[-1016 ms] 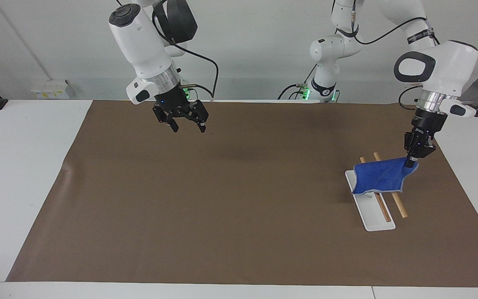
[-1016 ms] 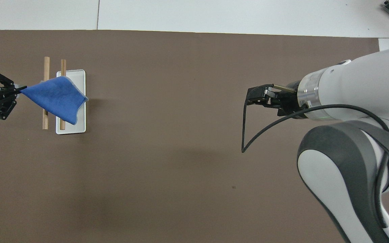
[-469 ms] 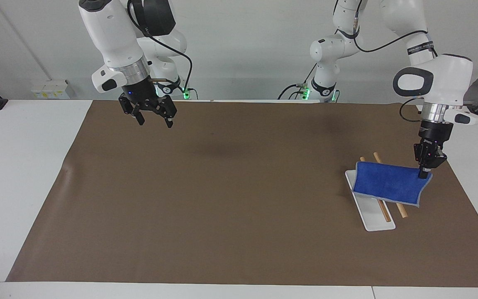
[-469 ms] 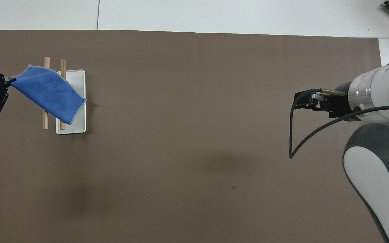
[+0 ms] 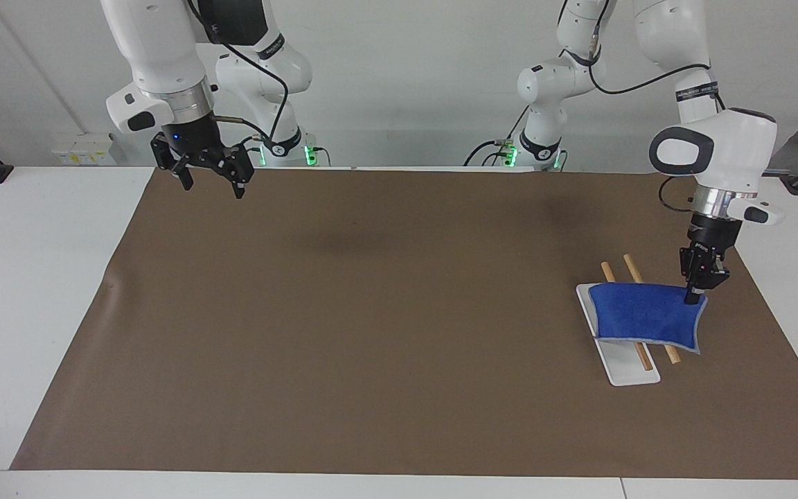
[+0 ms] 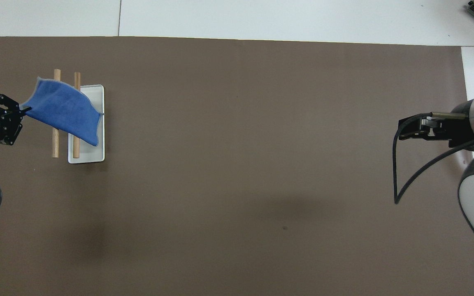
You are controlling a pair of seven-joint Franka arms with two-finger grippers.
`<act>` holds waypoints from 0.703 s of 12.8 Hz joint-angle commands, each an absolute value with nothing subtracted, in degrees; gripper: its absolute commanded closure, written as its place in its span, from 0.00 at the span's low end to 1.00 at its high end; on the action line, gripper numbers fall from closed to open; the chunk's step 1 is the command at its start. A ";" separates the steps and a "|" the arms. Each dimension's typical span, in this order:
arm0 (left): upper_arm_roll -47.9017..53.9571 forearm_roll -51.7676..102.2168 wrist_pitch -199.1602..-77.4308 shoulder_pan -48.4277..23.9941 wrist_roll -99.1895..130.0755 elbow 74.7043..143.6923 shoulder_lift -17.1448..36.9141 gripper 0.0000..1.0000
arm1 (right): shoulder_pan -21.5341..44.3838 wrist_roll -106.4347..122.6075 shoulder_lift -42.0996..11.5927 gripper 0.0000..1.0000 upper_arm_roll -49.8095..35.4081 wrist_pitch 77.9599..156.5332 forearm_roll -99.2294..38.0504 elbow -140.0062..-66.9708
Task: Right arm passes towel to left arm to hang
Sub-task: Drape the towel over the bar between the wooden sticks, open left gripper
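The blue towel is to go draped across the middle of the two wooden rods [image 6: 75, 114]. Next, my left gripper lets go of it there.
The blue towel [image 5: 641, 315] lies draped over the two wooden rods [image 5: 638, 350] of a small rack with a white base [image 5: 631, 371], at the left arm's end of the table. My left gripper [image 5: 695, 296] is shut on the towel's upper corner, on the side away from the white base. In the overhead view the towel [image 6: 66, 111] spans both rods [image 6: 56, 142] and the left gripper [image 6: 22, 111] pinches its corner. My right gripper [image 5: 212, 186] is open and empty, raised over the brown mat's edge by its own base; it also shows in the overhead view [image 6: 410, 127].
A brown mat [image 5: 385, 319] covers most of the white table [image 5: 39, 277]. A black cable [image 6: 397, 172] loops down from the right wrist.
My right gripper has drawn back toward its own base and end of the table, still open. My left gripper has lowered the towel, which now hangs flatter over the rods.
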State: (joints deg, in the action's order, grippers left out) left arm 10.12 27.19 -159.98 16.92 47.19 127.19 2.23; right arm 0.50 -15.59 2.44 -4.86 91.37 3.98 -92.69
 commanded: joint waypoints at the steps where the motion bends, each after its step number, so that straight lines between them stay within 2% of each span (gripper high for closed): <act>1: 10.63 28.21 -161.54 17.40 46.14 130.95 0.97 1.00 | -0.43 -14.41 1.49 0.00 -5.01 88.34 4.40 -90.36; 9: 10.63 28.30 -162.07 17.32 46.32 135.26 0.18 1.00 | -1.67 -14.24 1.49 0.00 -4.83 87.19 4.13 -90.35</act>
State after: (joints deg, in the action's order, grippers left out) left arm 10.15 27.19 -160.98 16.92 47.19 133.09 1.96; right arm -0.79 -15.59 2.17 -4.66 88.91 3.98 -91.66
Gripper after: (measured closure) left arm 0.982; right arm 0.000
